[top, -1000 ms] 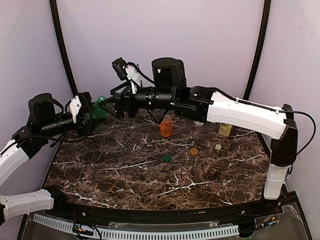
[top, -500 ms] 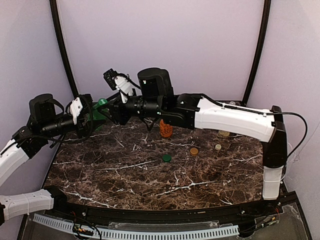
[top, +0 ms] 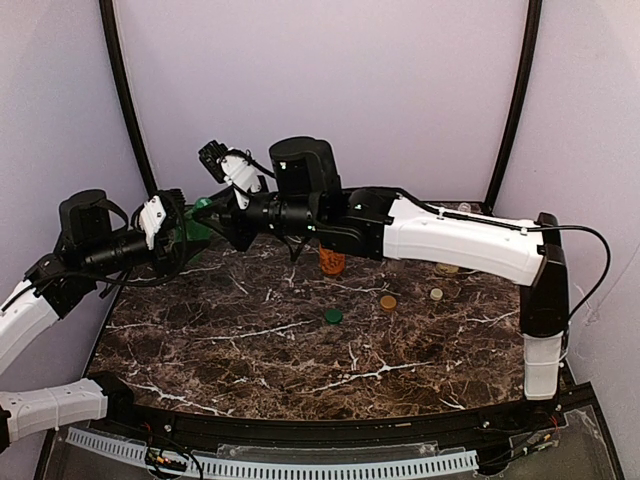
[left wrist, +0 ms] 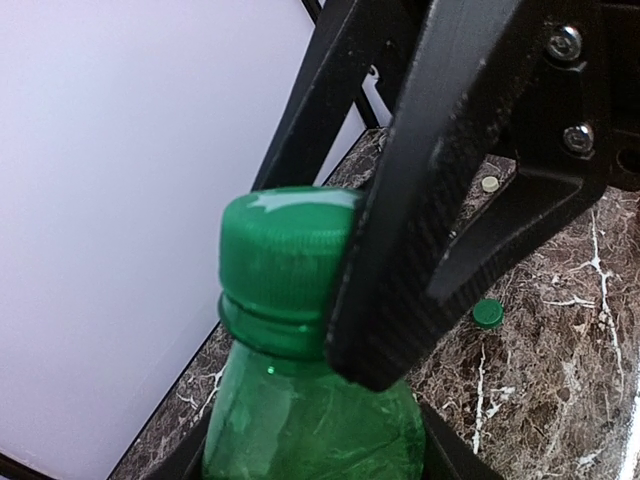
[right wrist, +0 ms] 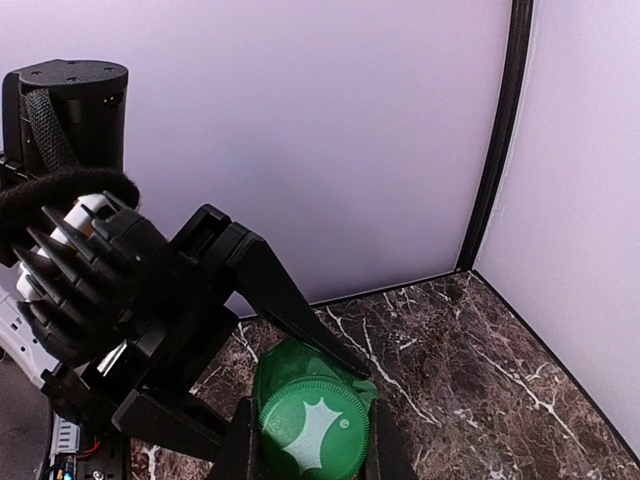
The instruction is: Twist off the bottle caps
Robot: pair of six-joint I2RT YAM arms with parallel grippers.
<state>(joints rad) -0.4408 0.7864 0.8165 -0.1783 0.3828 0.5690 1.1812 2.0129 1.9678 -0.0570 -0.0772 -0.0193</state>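
I will move my left gripper from the green bottle's narrow upper part to take the bottle's wide body lower down (top: 188, 244) while my right gripper holds the cap.
My left gripper (top: 185, 238) is shut on the body of the slim green bottle (top: 200, 226) and holds it up at the back left. In the left wrist view the bottle (left wrist: 300, 420) fills the lower middle of the frame with its green cap (left wrist: 285, 250) on top. My right gripper (top: 215, 212) reaches across and is shut on that cap (right wrist: 313, 425), one finger (right wrist: 240, 445) on each side. Three loose caps lie on the table: green (top: 333, 316), golden-brown (top: 388, 302) and cream-white (top: 436, 294).
The orange juice bottle (top: 331, 262) stands uncapped at the middle back, partly under the right arm. A sliver of a yellowish bottle (top: 447, 267) shows below that arm. Purple walls close in the back and both sides of the marble table (top: 300, 370).
The right arm has swung left and sunk slightly, and its jaws have shut on the green bottle's cap. The left arm and the bottle have stayed put.
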